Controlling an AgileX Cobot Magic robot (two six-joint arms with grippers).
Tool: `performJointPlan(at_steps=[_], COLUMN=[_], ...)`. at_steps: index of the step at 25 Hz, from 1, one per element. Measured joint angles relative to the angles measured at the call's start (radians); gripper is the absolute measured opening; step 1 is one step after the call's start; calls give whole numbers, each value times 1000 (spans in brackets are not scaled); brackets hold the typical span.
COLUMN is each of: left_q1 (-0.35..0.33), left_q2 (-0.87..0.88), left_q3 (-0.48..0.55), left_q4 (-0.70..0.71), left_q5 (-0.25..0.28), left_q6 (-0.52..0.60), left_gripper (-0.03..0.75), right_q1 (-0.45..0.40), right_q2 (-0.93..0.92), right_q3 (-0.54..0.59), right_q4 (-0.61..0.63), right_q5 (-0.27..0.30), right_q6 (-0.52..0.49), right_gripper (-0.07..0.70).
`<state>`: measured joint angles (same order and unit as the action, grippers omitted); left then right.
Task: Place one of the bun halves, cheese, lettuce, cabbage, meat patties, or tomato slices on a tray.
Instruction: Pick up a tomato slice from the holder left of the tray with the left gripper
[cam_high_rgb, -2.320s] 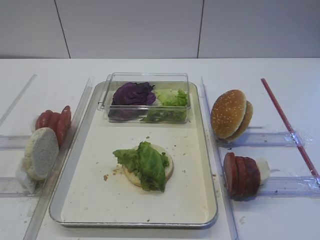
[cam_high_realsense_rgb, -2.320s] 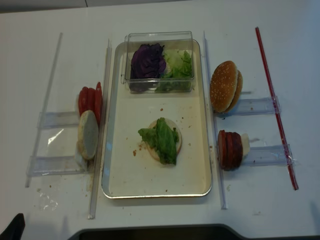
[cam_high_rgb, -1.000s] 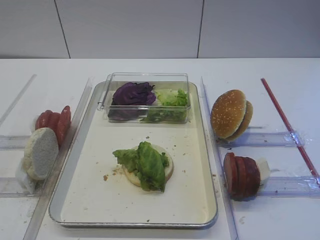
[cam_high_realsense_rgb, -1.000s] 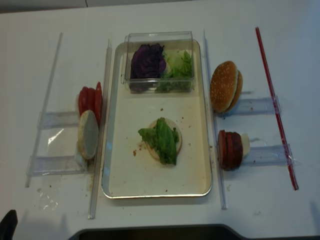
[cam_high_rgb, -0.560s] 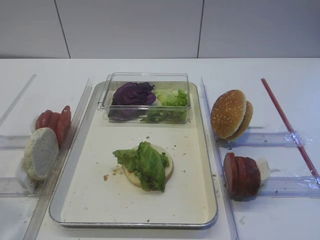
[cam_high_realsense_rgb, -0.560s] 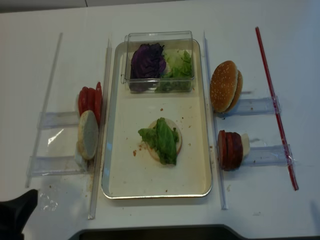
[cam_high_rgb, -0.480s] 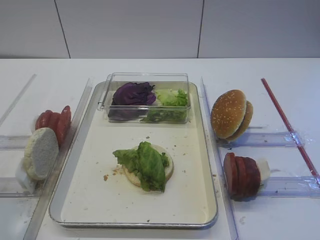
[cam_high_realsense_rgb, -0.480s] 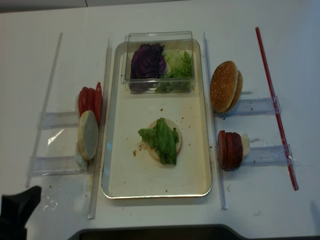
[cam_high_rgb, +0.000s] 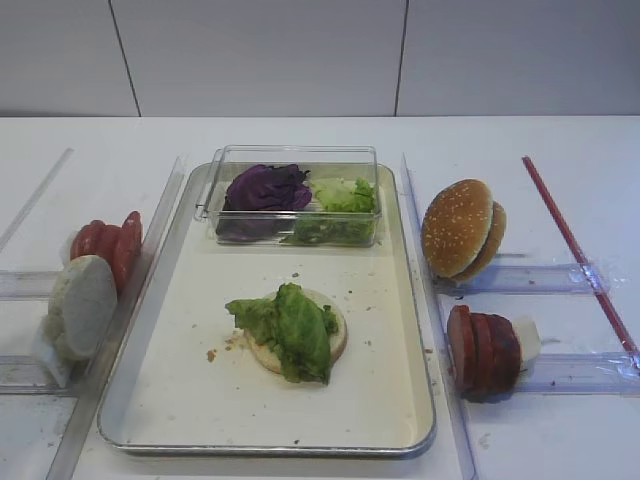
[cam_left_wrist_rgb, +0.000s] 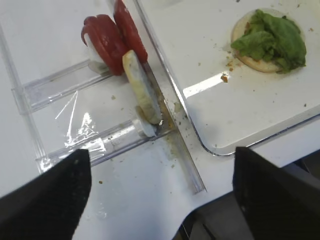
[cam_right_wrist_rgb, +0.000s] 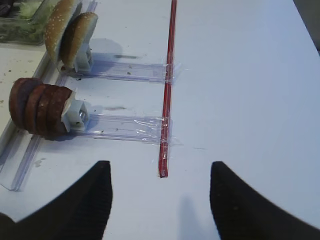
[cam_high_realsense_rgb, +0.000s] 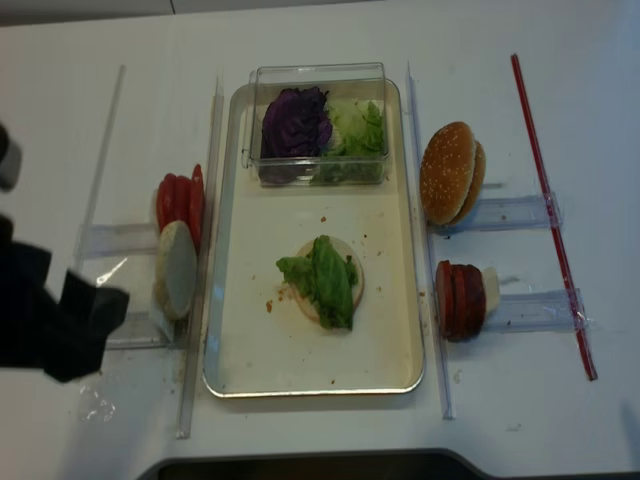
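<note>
The tomato slice closest to the tray is next for my left gripper, which will go to it and close on its far end (cam_high_realsense_rgb: 197, 174) (cam_left_wrist_rgb: 120, 9), away from the pale bun half.
A pale bun half (cam_high_rgb: 335, 338) topped with lettuce (cam_high_rgb: 290, 330) lies mid-tray (cam_high_rgb: 200, 390). More lettuce (cam_high_rgb: 342, 195) and cabbage (cam_high_rgb: 265, 187) fill the clear box. Left of the tray stand tomato slices (cam_left_wrist_rgb: 107, 37) and a pale bun half (cam_left_wrist_rgb: 141, 92). My left gripper (cam_left_wrist_rgb: 160, 200) hangs open and empty over the table in front of them, near the tray's front-left corner. Sesame bun halves (cam_right_wrist_rgb: 65, 25) and meat patties (cam_right_wrist_rgb: 40, 107) stand on the right. My right gripper (cam_right_wrist_rgb: 157, 200) is open and empty, high over bare table beside them. Cheese is out of view.
Clear plastic racks (cam_left_wrist_rgb: 95, 145) and long clear rails (cam_left_wrist_rgb: 175, 145) flank the tray. A red strip (cam_right_wrist_rgb: 167, 100) lies along the right side, its end just ahead of my right gripper. The left arm (cam_high_realsense_rgb: 50, 320) covers the table's front left. Crumbs dot the tray.
The left arm has come up from the bottom-left corner of the overhead view toward the left racks. Food and tray have not moved.
</note>
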<state>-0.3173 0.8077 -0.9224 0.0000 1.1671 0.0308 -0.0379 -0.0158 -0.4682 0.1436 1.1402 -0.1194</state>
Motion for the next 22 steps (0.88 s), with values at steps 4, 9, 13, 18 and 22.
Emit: performJointPlan(at_steps=[4, 9, 13, 18, 22], left_q1=[0, 0, -1, -1, -1], left_q2=[101, 222, 305, 414, 505], left_q3=[-61, -146, -215, -294, -342], left_q4=[0, 0, 0, 0, 0], left_q5=[-2, -2, -2, -4, -4], left_q6=[0, 0, 0, -5, -31], left_gripper=[534, 534, 534, 534, 534], right_q1=[0, 0, 0, 0, 0], right_q2=[0, 0, 0, 0, 0], right_q3=[0, 0, 0, 0, 0], right_q4=[0, 0, 0, 0, 0], right_q5=[0, 0, 0, 0, 0], right_q6=[0, 0, 0, 0, 0], right_gripper=[452, 452, 452, 451, 452])
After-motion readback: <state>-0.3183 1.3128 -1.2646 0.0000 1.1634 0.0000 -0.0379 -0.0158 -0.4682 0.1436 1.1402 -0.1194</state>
